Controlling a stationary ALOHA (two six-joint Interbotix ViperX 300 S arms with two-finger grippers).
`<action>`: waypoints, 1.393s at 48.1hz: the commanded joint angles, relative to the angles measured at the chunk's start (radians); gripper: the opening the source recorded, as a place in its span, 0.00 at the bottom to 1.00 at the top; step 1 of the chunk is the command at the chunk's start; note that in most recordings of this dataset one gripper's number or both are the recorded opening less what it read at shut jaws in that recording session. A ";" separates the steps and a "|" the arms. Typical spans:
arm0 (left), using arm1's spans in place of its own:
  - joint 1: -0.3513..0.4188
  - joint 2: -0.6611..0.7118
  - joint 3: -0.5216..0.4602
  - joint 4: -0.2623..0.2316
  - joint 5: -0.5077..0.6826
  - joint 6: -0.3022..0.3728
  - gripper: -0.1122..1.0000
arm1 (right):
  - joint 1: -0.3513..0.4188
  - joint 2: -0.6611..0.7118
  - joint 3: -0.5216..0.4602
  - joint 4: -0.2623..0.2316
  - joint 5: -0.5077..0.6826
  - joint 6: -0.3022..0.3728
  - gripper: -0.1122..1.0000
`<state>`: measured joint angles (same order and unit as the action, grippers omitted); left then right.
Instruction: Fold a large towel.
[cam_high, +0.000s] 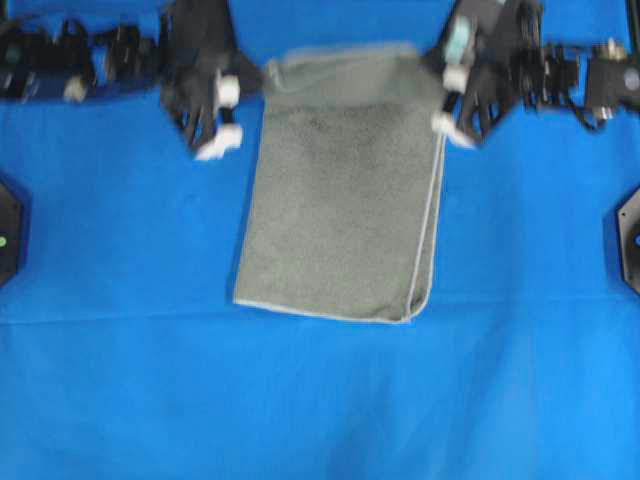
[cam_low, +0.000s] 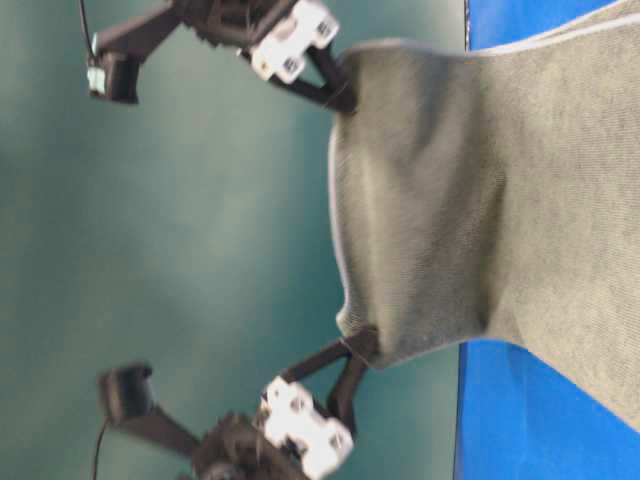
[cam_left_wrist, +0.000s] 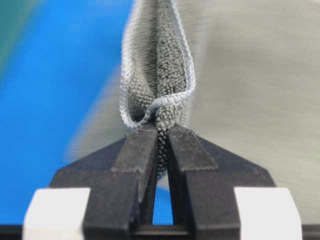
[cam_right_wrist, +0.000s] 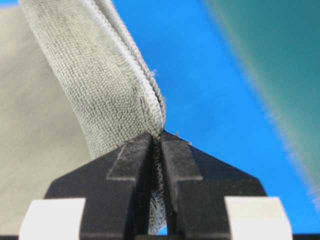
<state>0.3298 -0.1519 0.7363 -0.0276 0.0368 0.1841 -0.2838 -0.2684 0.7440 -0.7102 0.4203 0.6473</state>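
Next, I release the towel's far corner with my left gripper just inside the towel's near corner (cam_high: 246, 274), opposite the pale hem.
The grey-green towel (cam_high: 340, 200) lies folded into a long rectangle on the blue table, its pale hem running down the right side. Its far edge is raised off the table, as the table-level view shows (cam_low: 480, 200). My left gripper (cam_high: 266, 78) is shut on the far left corner; in the left wrist view the bunched hem sits between the fingertips (cam_left_wrist: 162, 127). My right gripper (cam_high: 436, 62) is shut on the far right corner, with layered terry pinched in its jaws (cam_right_wrist: 159, 134). In the table-level view the right gripper (cam_low: 345, 100) is at the top and the left gripper (cam_low: 362, 345) below.
Blue cloth covers the table (cam_high: 120, 380) all around the towel. Black fixtures sit at the left edge (cam_high: 8, 230) and the right edge (cam_high: 628, 235). A teal wall (cam_low: 180, 240) stands behind the arms.
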 joint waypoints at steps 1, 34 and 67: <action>-0.074 -0.043 0.041 0.000 -0.003 -0.009 0.12 | 0.098 -0.032 0.012 0.051 0.037 0.009 0.15; -0.492 0.089 0.192 -0.006 -0.118 -0.161 0.12 | 0.445 0.163 0.025 0.356 -0.097 0.086 0.15; -0.520 0.074 0.170 -0.006 -0.144 -0.163 0.70 | 0.528 0.206 -0.049 0.348 -0.101 0.101 0.64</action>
<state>-0.1764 -0.0353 0.9250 -0.0322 -0.1135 0.0199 0.2163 -0.0445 0.7271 -0.3605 0.3221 0.7470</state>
